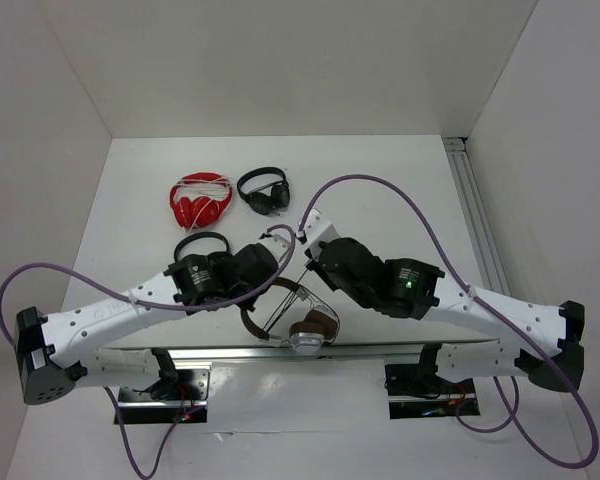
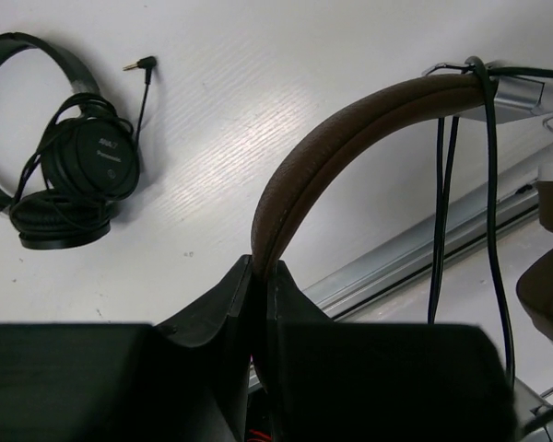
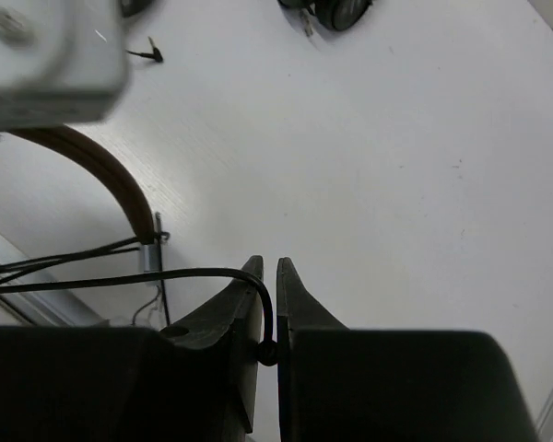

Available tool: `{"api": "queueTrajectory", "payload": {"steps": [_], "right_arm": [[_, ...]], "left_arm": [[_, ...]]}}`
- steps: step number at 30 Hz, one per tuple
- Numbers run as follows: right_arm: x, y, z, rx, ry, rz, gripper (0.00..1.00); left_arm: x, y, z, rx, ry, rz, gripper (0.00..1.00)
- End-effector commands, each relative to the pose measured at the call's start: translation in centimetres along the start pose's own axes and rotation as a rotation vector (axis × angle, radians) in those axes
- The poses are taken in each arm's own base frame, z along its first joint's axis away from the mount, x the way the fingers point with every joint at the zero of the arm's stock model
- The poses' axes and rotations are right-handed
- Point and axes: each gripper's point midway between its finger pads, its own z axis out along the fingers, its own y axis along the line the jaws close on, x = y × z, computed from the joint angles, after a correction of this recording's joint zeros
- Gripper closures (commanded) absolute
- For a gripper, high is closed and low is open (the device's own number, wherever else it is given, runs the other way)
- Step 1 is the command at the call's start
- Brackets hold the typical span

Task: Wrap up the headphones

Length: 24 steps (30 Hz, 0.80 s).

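My left gripper is to release the brown headphones on the table point(image 1: 340, 196) next to the small black pair, opposite the red pair.
The headphones point(image 1: 318, 325) have a brown headband point(image 2: 350, 138), brown ear pads and silver cups, and hang just above the table's near edge between the two arms. My left gripper point(image 1: 270, 274) is shut on the headband, which rises from between its fingertips in the left wrist view point(image 2: 263, 268). The thin dark cable point(image 2: 490, 184) loops over the headband's far end and hangs down in strands. My right gripper point(image 1: 313, 262) is shut on the cable point(image 3: 184, 273), pinched between the jaws in the right wrist view point(image 3: 269, 267).
A red pair point(image 1: 200, 200) and a small black pair point(image 1: 265, 190) lie at the back of the table. Another black pair point(image 2: 74, 166) lies beside my left arm, its plug out. An aluminium rail point(image 1: 230, 351) runs along the near edge. White walls enclose the table.
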Motion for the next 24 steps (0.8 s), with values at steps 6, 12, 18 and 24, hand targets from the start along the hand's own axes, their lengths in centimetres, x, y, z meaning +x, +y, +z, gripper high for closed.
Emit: {"api": "queueTrajectory", "payload": {"steps": [6,12,18,24], "right_arm": [[-1.0,-3.0,1.1,0.116,-0.076,0.113,1.00],[-1.6,-1.7,1.9,0.016,-0.167,0.162,1.00],[-1.1,0.5,2.7,-0.142,-0.168,0.166,0.97],[-0.9,3.0,1.9,-0.287,-0.196,0.171,0.78]], "left_arm": [[-2.4,0.0,-6.4,0.131,-0.157,-0.045,1.00],[-3.4,-0.8,-9.4,0.249,-0.246,-0.017,1.00],[-5.2,0.1,-11.8,0.250,-0.354,-0.063,1.00],[-7.1,1.6,-12.2,0.167,-0.433,-0.159,1.00]]}}
